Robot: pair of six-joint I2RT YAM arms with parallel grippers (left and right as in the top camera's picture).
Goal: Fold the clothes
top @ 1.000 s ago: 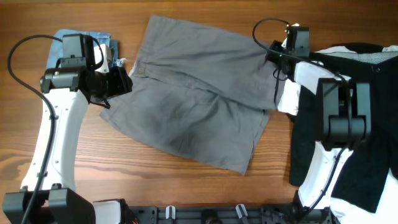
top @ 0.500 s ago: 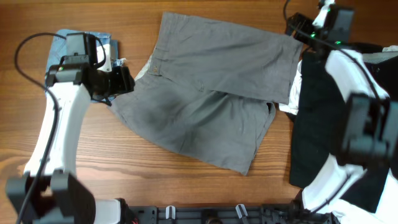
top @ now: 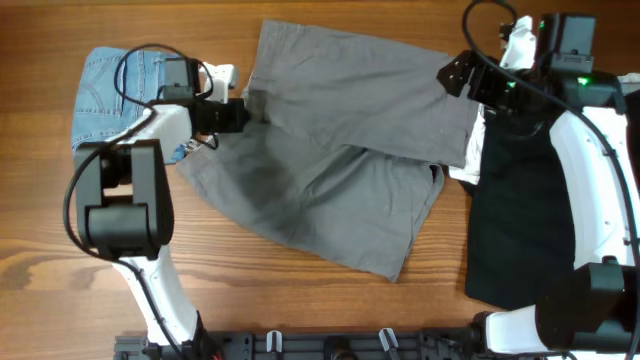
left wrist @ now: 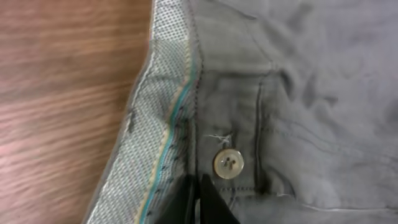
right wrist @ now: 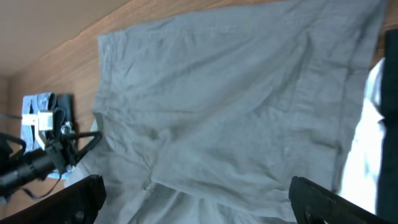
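Observation:
My right gripper should take the lower leg's crumpled corner point(top: 436, 177) of the grey shorts and pull it straight, because the lower leg slants in from the upper leg's hem.
Grey shorts point(top: 340, 150) lie spread across the middle of the table, waistband to the left and legs to the right. My left gripper point(top: 238, 112) sits at the waistband; in the left wrist view its black fingers point(left wrist: 211, 202) are pressed together on the waistband edge beside a pale button point(left wrist: 228, 163) and the dotted inner lining point(left wrist: 163, 118). My right gripper point(top: 458, 76) hovers above the upper leg's hem. In the right wrist view it point(right wrist: 198, 183) stands wide open over the shorts point(right wrist: 230, 106), holding nothing.
Folded blue jeans point(top: 108, 85) lie at the far left, under the left arm's cable. A black garment point(top: 520, 220) and a white one point(top: 468, 160) are piled at the right, touching the shorts' leg ends. Bare wood point(top: 250, 290) shows along the front.
The left gripper moved right from the shorts' left corner to the waistband and shut there. The right gripper let go of the leg hem, opened wide and rose toward the far right.

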